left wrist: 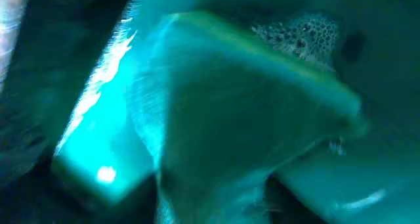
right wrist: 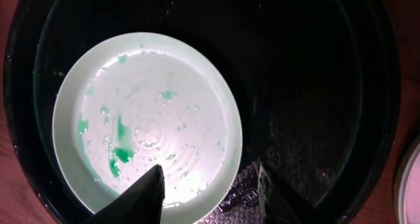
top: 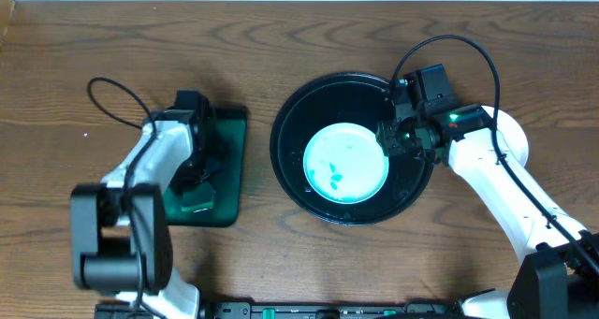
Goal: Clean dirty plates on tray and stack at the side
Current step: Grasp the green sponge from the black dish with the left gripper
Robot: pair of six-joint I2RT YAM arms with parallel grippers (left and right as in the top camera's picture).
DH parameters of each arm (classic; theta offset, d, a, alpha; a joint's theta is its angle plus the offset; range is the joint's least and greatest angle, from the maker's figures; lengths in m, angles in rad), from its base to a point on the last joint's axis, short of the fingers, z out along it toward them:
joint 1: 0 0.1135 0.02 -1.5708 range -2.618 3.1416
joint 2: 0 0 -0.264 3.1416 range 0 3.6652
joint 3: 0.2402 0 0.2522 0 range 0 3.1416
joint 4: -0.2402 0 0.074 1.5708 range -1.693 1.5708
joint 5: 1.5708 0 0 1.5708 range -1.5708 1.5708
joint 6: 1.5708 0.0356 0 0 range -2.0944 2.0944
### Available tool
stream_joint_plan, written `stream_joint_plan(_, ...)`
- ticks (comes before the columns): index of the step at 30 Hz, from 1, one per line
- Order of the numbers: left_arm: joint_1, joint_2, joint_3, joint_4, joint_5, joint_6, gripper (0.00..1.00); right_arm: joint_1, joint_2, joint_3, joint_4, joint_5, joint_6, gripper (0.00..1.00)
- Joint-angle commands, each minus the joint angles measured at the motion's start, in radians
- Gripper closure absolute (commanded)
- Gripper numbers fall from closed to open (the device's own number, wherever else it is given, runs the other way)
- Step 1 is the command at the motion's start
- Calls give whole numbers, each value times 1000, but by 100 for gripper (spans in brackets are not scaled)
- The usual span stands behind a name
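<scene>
I need to close my right gripper on the dirty plate's rim (top: 385, 152) (right wrist: 230, 184), on the side that faces the white plate next to the round tray.
The large round black tray (top: 290, 123) sits at table centre. One dirty plate (top: 346, 162), white with teal-green smears, lies in it; in the right wrist view the plate (right wrist: 147, 106) looks wet, with green spots on its left. My right gripper (top: 398, 137) is open at the plate's right edge. In the right wrist view (right wrist: 210, 188) one finger is over the plate and the other over the tray (right wrist: 315, 86). My left gripper (top: 198, 174) is low in the small rectangular tray. Its view is a teal blur with a patch (left wrist: 302, 33) of soap bubbles.
The small rectangular dark green tray (top: 229, 137) lies at the left. A white plate (top: 513, 137) shows partly under my right arm, just right of the round tray; its rim shows in the right wrist view (right wrist: 410, 184). The table is brown wood.
</scene>
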State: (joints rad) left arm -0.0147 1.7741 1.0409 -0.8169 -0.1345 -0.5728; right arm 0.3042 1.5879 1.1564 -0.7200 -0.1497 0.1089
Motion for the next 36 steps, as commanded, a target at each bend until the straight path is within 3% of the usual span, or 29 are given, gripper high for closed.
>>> stream_joint_plan(1,5,25,-5,4,3,24,93,-2,-3,6,-2,-9,0,56)
stream_joint_plan(7,4,-82,13,-4,164,134,93,-2,-3,6,-1,-9,10,56)
stream_joint_plan(13,4,-209,12,-3,195,177,93,-2,-3,6,-2,-9,10,57)
stream_joint_plan(28,4,-100,-120,168,119,206,92,-5,-3,6,-5,-8,10,58)
stream_joint_plan(33,5,-131,-45,76,119,207,93,-48,-1,6,-14,92,203,60)
stream_joint_plan(36,5,-172,35,-11,120,206,93,-98,2,6,-7,-16,201,64)
